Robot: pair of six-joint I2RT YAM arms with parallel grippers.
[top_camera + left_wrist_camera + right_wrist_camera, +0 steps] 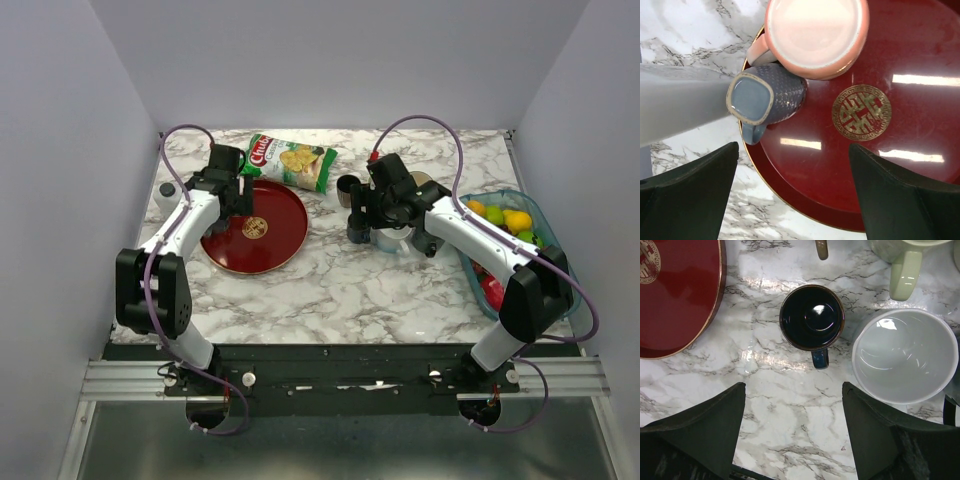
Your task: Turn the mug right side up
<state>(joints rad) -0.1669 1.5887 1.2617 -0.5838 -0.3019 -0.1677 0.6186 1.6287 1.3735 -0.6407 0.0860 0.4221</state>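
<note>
The blue-grey mug sits bottom up against the pink mug, so next my left gripper pinches the blue-grey mug's handle (753,134) and lifts it clear before turning it over.
A blue-grey textured mug (767,95) stands on the red plate (840,170) with its flat base facing up, slightly tilted, its handle at the plate's rim. It touches a pink mug (815,35) behind it; I cannot tell whether the pink mug's pale round face is its mouth or its base. My left gripper (792,200) is open and empty above the plate's near rim, short of both mugs; in the top view (240,200) it hides them. My right gripper (792,435) is open and empty over bare marble, just short of an upright dark blue mug (811,317).
An upright white cup (905,355) and a pale green mug (905,265) stand right of the dark mug. A chips bag (290,160) lies behind the plate (275,245). A blue-green basket of fruit (510,230) sits at the right edge. A small grey object (166,189) lies far left.
</note>
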